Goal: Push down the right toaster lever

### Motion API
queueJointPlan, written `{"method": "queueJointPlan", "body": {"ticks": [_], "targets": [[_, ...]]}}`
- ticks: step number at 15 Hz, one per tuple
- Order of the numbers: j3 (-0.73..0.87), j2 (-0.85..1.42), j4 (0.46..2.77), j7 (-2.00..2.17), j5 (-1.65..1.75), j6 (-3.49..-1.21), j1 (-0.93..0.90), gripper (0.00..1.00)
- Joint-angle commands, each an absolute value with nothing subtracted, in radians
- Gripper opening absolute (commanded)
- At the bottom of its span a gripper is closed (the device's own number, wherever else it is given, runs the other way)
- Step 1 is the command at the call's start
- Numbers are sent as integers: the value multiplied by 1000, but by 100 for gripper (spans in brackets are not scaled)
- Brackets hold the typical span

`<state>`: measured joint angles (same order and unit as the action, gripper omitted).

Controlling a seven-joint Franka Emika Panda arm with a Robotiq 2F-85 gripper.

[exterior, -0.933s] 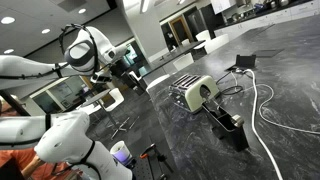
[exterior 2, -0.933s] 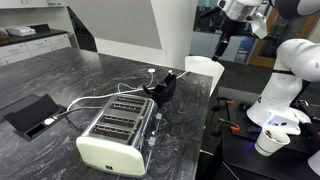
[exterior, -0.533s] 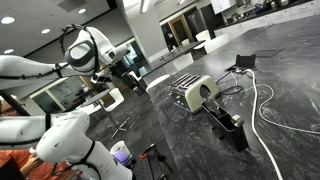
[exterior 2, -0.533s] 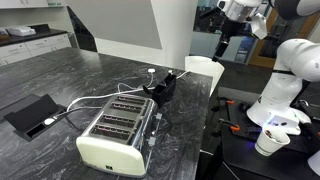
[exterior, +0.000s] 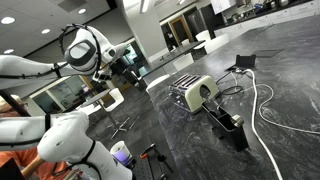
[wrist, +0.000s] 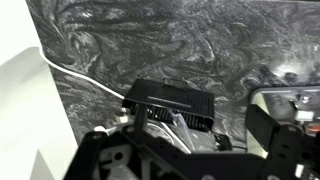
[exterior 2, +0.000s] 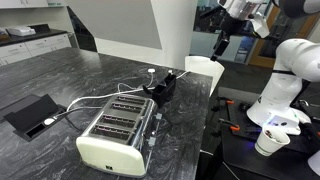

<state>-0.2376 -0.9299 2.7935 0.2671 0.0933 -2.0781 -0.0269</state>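
The robot's gripper should next move to the toaster and close just above its lever point(wrist: 302, 116) nearest the black box, ready to press down.
The toaster point(exterior 2: 118, 130) is a silver box with dark slots on top and a cream end face, standing on the dark marble table; it also shows in an exterior view point(exterior: 195, 92). In the wrist view only its corner point(wrist: 292, 100) shows at the right edge. My gripper point(exterior 2: 220, 48) hangs in the air beyond the table's far end, well away from the toaster, and it also shows in an exterior view point(exterior: 135, 78). In the wrist view its fingers point(wrist: 190, 150) are spread apart with nothing between them. I cannot make out the levers clearly.
A black box with cables point(exterior 2: 165, 85) sits just beyond the toaster, seen too in an exterior view point(exterior: 228, 125) and in the wrist view point(wrist: 175, 100). A flat black device point(exterior 2: 30, 112) lies at the left. A white cable point(exterior: 265, 100) runs across the table. A paper cup point(exterior 2: 268, 140) stands off the table.
The gripper has shifted slightly toward the table. The toaster and the other things have not moved.
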Motion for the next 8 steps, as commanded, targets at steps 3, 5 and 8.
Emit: {"method": "queueJointPlan", "body": {"ticks": [3,5,8], "targets": [[-250,-846,2741,203,-16,-2277,-198,100],[-269,-773,2728,182,-22,-2376,-225,100],[-285,-627,2703,185,-19,-2521,-228,100]]}}
